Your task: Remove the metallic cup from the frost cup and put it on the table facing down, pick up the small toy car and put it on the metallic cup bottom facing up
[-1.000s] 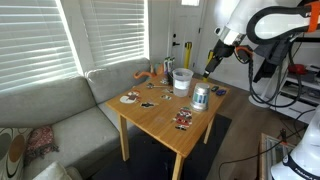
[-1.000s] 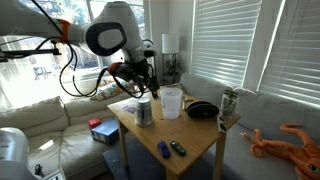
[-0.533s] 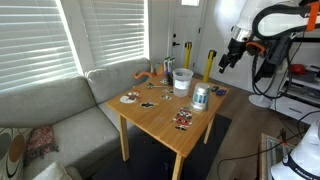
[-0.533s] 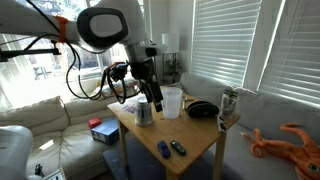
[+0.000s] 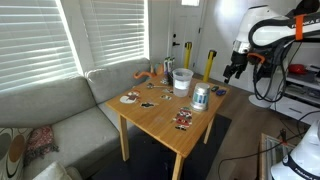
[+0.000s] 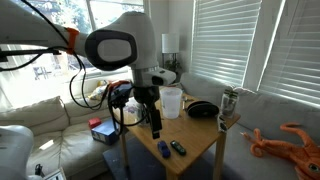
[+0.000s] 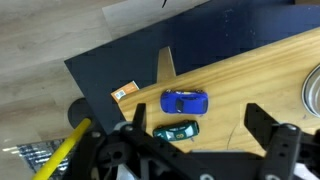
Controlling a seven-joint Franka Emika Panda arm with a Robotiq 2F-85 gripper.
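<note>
The robot's gripper needs to close on the front and back ends [image 5: 220, 91] [image 7: 185, 103] of the small blue toy car, the one next to the dark green car.
The small toy car [image 7: 184, 102] is blue and lies on the table [image 7: 250, 70] near its corner, beside a dark green car [image 7: 176, 131]. My gripper [image 7: 200, 135] is open and empty, its fingers spread still well above both cars. In both exterior views it hangs over the table's corner [image 5: 232, 70] [image 6: 155, 128]. The blue car also shows in an exterior view [image 6: 162, 150]. The metallic cup [image 5: 200, 97] stands on the table apart from the frost cup [image 5: 182, 80] [image 6: 171, 102]. My arm hides the metallic cup in one exterior view.
A black case [image 6: 203, 110], flat picture cutouts and other small objects lie on the table. An orange toy [image 6: 300, 140] lies on the sofa [image 5: 60, 110]. A yellow pole [image 5: 210, 65] stands behind. A dark rug [image 7: 120, 65] lies below the table's corner.
My arm has swung away from the cups to the table's corner and come down over the two toy cars. The gripper has stayed open. The cups have not moved.
</note>
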